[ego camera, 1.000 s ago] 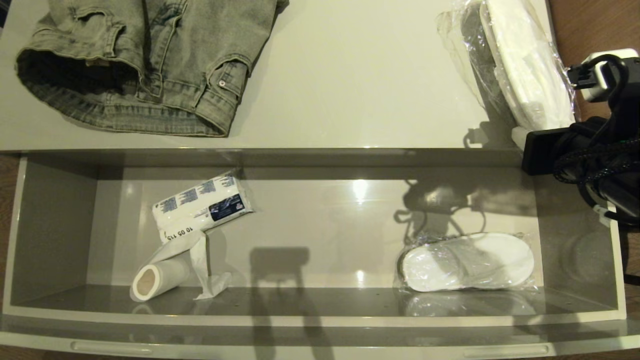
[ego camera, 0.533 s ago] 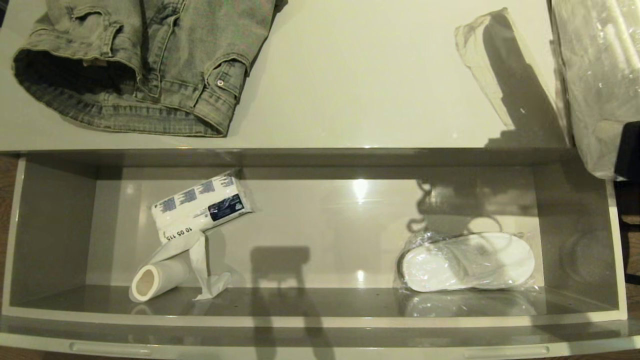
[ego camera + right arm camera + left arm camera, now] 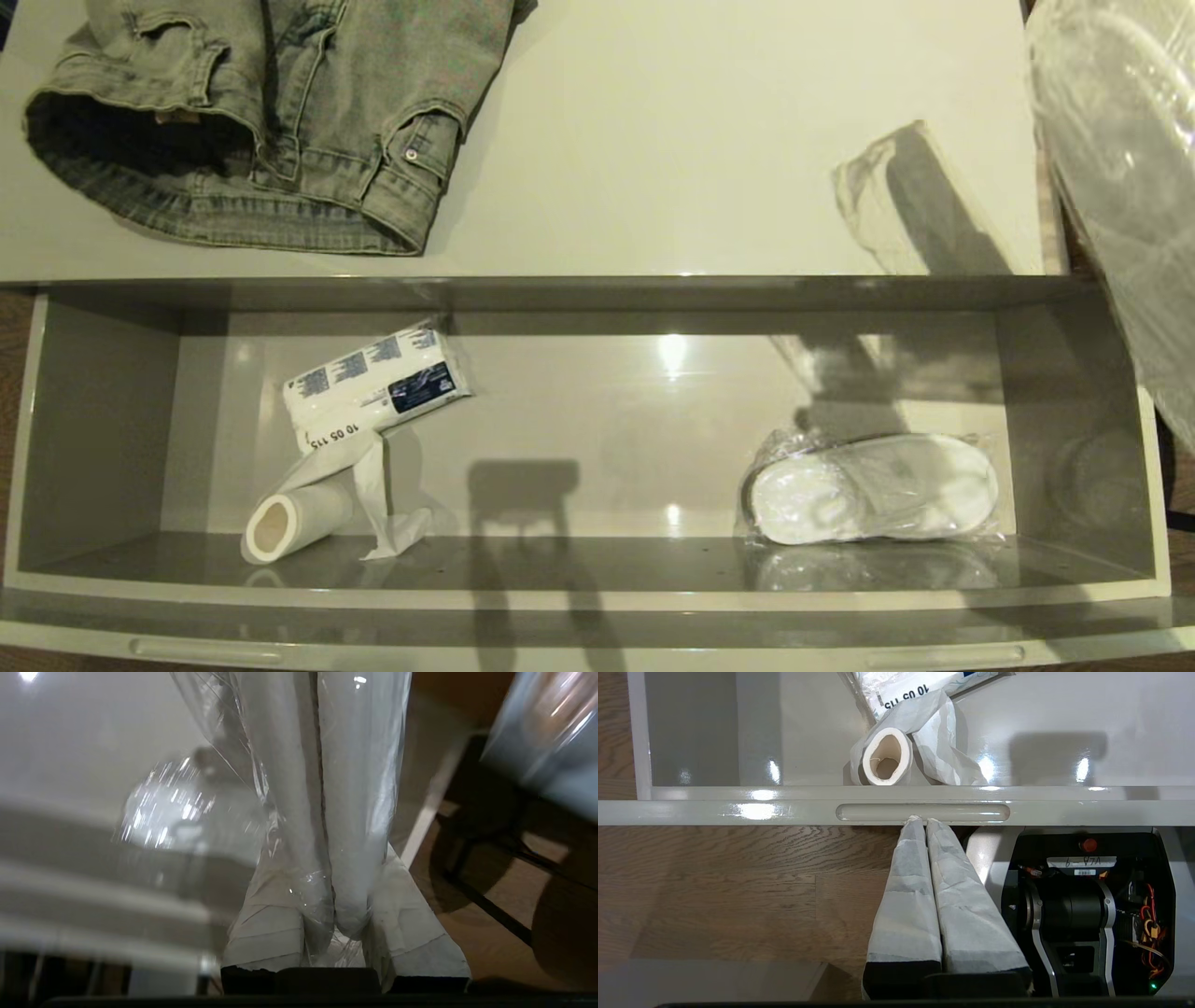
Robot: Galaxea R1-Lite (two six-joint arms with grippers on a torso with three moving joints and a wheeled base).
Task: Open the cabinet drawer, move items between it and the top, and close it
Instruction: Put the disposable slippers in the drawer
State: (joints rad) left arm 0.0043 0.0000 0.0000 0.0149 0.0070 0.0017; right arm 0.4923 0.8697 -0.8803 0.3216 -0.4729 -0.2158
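Note:
The wrapped slipper pack in my right gripper should be let go on the drawer's bare bottom beside the other pack's crinkled end (image 3: 680, 465) (image 3: 56, 756).
The cabinet drawer (image 3: 597, 599) stands pulled out. Inside it, on the right, lies one pack of white slippers in clear wrap (image 3: 873, 490). My right gripper (image 3: 329, 858) is shut on a second wrapped slipper pack (image 3: 1120, 187), which hangs high over the right end of the top (image 3: 672, 140) and the drawer, close to the head camera. The folded grey-green denim garment (image 3: 271, 112) lies on the top at far left. My left gripper (image 3: 920, 820) is shut and empty, its tips at the left slot handle (image 3: 971, 812) of the drawer front.
A white tissue pack with blue print (image 3: 373, 383) and a white paper roll (image 3: 289, 523) lie in the drawer's left half. The held pack casts a shadow (image 3: 915, 205) on the top. Wooden floor (image 3: 738, 882) and the robot's base (image 3: 1087, 914) lie below the drawer front.
My right gripper has lifted the wrapped slippers off the right end of the top, up toward the head camera and nearer. The arm itself has left the head view. The left gripper's earlier position is not shown.

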